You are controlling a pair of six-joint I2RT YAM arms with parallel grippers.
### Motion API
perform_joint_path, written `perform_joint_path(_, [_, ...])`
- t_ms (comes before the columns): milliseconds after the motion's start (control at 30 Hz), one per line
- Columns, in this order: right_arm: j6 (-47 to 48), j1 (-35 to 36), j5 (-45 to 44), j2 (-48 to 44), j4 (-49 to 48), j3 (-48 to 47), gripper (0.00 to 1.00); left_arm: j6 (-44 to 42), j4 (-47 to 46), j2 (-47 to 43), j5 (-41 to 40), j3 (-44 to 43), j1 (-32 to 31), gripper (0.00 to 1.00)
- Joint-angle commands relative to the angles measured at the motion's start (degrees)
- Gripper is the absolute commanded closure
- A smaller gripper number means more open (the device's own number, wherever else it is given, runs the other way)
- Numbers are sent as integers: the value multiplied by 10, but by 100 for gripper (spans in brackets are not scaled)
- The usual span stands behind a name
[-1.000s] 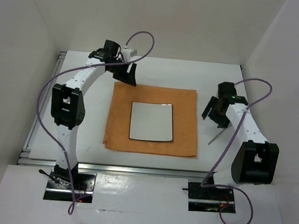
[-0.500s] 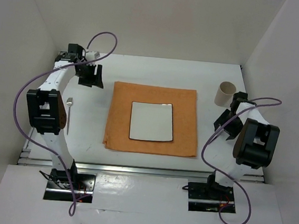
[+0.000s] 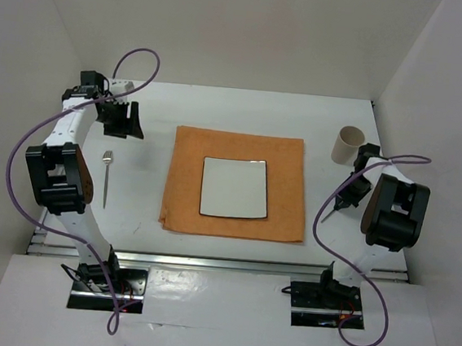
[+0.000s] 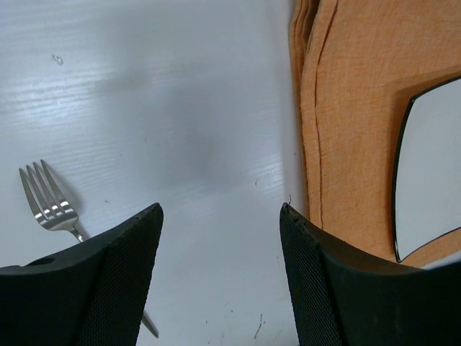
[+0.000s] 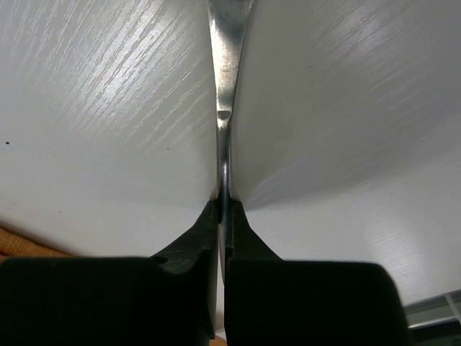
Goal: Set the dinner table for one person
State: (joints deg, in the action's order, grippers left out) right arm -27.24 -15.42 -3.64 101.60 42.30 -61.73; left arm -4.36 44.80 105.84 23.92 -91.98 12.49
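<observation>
Next, my right gripper releases the thin metal utensil on the orange cloth (image 3: 281, 197) beside the white plate, cup side.
The white dinner table (image 3: 141, 213) holds an orange cloth (image 3: 290, 158) with a square white plate (image 3: 234, 188) on it. A fork (image 3: 106, 179) lies left of the cloth, tines toward the far side. My left gripper (image 3: 126, 120) hovers open beyond the fork, between it and the cloth. In the left wrist view the left gripper (image 4: 220, 209) holds nothing, with the fork (image 4: 47, 203) at lower left. Right of the cloth, my right gripper (image 3: 346, 194) is low over the table. The right wrist view shows the right gripper (image 5: 224, 205) shut on a thin metal utensil (image 5: 227, 72), seen edge-on.
A beige cup (image 3: 348, 145) stands upright at the far right, just beyond the right gripper. White walls close in the table on three sides. An aluminium rail (image 3: 206, 261) runs along the near edge. The cloth's folded edge (image 4: 310, 108) shows in the left wrist view.
My left arm swung left from the cloth's far corner, and the fork now lies uncovered on the table. My right gripper dropped toward the table and shut on the utensil. The cup came into sight.
</observation>
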Motion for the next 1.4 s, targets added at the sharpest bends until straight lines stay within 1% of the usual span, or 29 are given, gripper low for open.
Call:
perform_joint_path(0, [-7,0,-11,-5,-40,35,100,-19,10,-27,17,7,4,28])
perform_joint_path(133, [-20,0,-11,-36,-45,51,100,-19,15,-39,17,12,4,28])
perform_joint_path(367, [-26,0,-16,-172,-35,50,100,-25,15,-67,11,31,10,28])
perform_joint_path(500, [-12,6,-39,-227,-14,43,100,-25,15,-85,5,36,15,28])
perform_joint_path(667, [5,48,-78,-279,6,32,100,-25,20,-108,5,37,15,28])
perform_joint_path(733, [5,88,-98,-297,19,25,100,-25,20,-116,5,37,15,28])
perform_joint_path(767, [5,103,-117,-297,19,25,100,-25,20,-124,-1,43,15,28])
perform_joint_path(800, [5,141,-125,-303,28,17,100,-25,20,-130,-1,43,15,28])
perform_joint_path(867, [18,193,-137,-303,28,0,100,-25,20,-136,-6,49,15,28])
perform_joint_path(900, [39,224,-143,-303,28,-1,100,-25,20,-136,-12,49,15,28])
perform_joint_path(933, [49,288,-143,-303,6,-8,100,-25,20,-141,-20,49,15,28])
perform_joint_path(1000, [64,346,-160,-293,-2,-14,100,-25,26,-141,-43,55,15,28])
perform_joint_path(1033, [89,378,-154,-272,-7,-14,100,-30,26,-147,-53,61,15,28])
perform_joint_path(1100, [120,391,-110,-246,-21,-14,100,-30,26,-154,-71,66,15,28])
perform_joint_path(1200, [126,391,-88,-200,-28,-1,100,-43,26,-170,-104,91,15,28])
perform_joint_path(1367, [132,396,-23,-178,-83,33,100,-55,20,-177,-120,103,21,28])
